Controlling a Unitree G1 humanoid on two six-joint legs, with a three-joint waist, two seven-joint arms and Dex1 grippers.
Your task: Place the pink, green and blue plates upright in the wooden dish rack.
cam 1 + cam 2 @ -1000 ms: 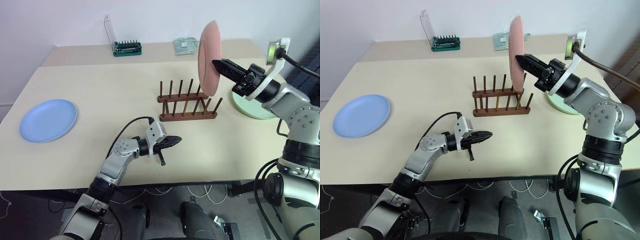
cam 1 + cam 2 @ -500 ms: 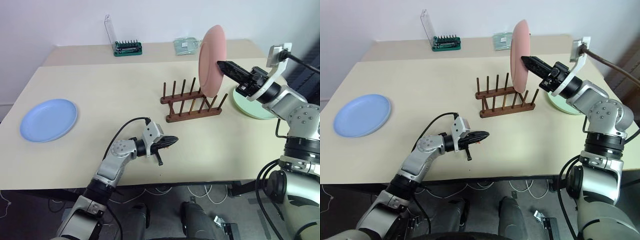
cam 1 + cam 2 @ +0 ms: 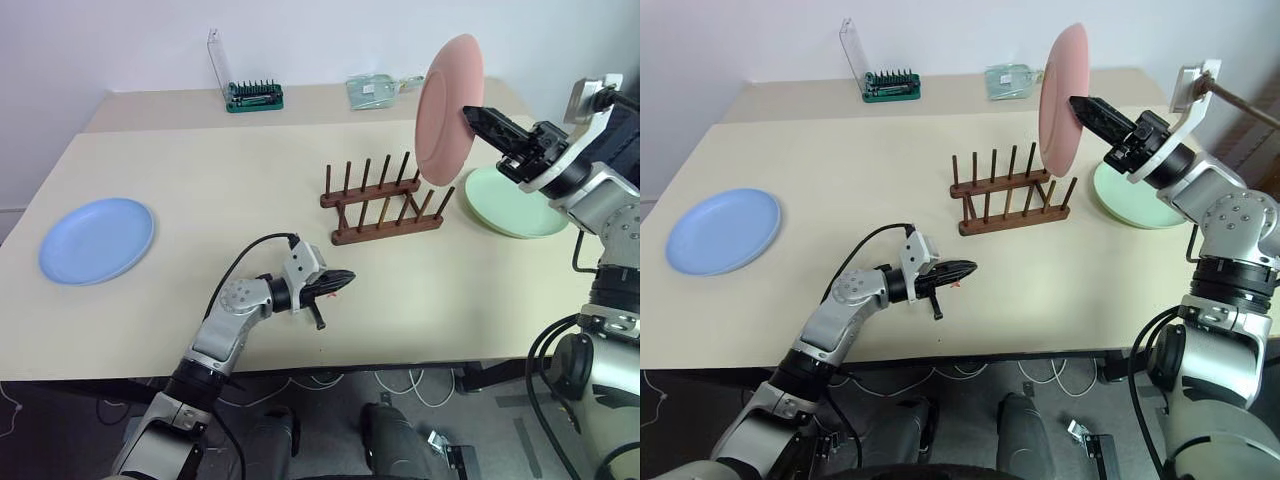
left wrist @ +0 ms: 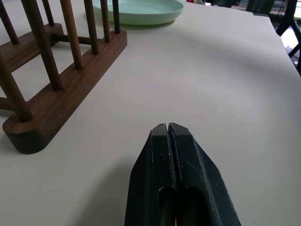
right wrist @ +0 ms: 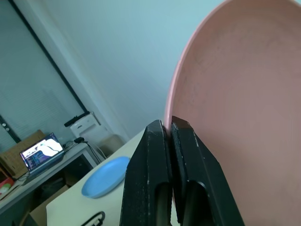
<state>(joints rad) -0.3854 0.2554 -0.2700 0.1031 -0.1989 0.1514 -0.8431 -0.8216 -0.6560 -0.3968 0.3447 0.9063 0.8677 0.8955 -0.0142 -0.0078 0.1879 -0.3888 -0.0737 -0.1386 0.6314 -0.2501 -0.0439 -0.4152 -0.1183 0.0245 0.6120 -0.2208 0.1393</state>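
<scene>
The robot's right gripper will set the pink plate down in the rack's end slot (image 3: 415, 216) nearest the green plate.
My right gripper (image 3: 470, 115) is shut on the rim of the pink plate (image 3: 450, 110) and holds it upright in the air, above and just right of the right end of the wooden dish rack (image 3: 385, 200). The rack stands empty at mid-table, slightly askew. To the rack's right the green plate (image 3: 515, 200) lies flat. The blue plate (image 3: 97, 238) lies flat at the far left. Nearer the front edge, my left gripper (image 3: 345, 280) hovers low over the table, shut and empty, pointing right, past the front of the rack (image 4: 56, 89).
A green box of tool bits (image 3: 254, 96) with a raised clear lid and a clear packet (image 3: 375, 90) sit at the table's far edge. A black cable loops over my left forearm. Bare tabletop (image 3: 220, 180) stretches between the blue plate and the rack.
The right gripper has carried the pink plate to the right and slightly up, away from the rack. The rack's right end swung toward the far side early on. The left gripper stayed put.
</scene>
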